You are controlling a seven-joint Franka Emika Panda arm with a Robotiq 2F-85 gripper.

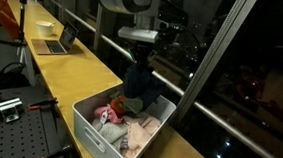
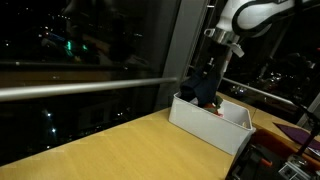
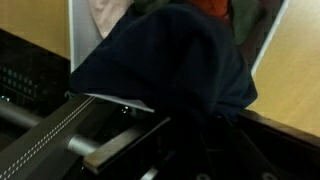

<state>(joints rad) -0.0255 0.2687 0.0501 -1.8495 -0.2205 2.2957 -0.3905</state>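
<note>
The dark navy cloth will go down from my gripper onto the wooden counter (image 1: 86, 86) between the white bin and the laptop.
My gripper (image 1: 140, 61) hangs over the far end of a white bin (image 1: 86, 120) and is shut on a dark navy cloth (image 1: 139, 84). The cloth dangles from the fingers, its lower end reaching into the bin. In an exterior view the gripper (image 2: 212, 72) holds the same dark cloth (image 2: 205, 92) above the bin's (image 2: 215, 130) far corner. In the wrist view the navy cloth (image 3: 165, 65) fills most of the picture and hides the fingers. The bin holds several other clothes, pink, red, white and beige (image 1: 118, 128).
The bin sits on a long wooden counter (image 1: 67, 74) along a dark window with a metal rail (image 2: 90, 88). A laptop (image 1: 56, 43) and a white bowl (image 1: 45, 27) sit further down the counter. A perforated metal table (image 1: 8, 130) stands beside it.
</note>
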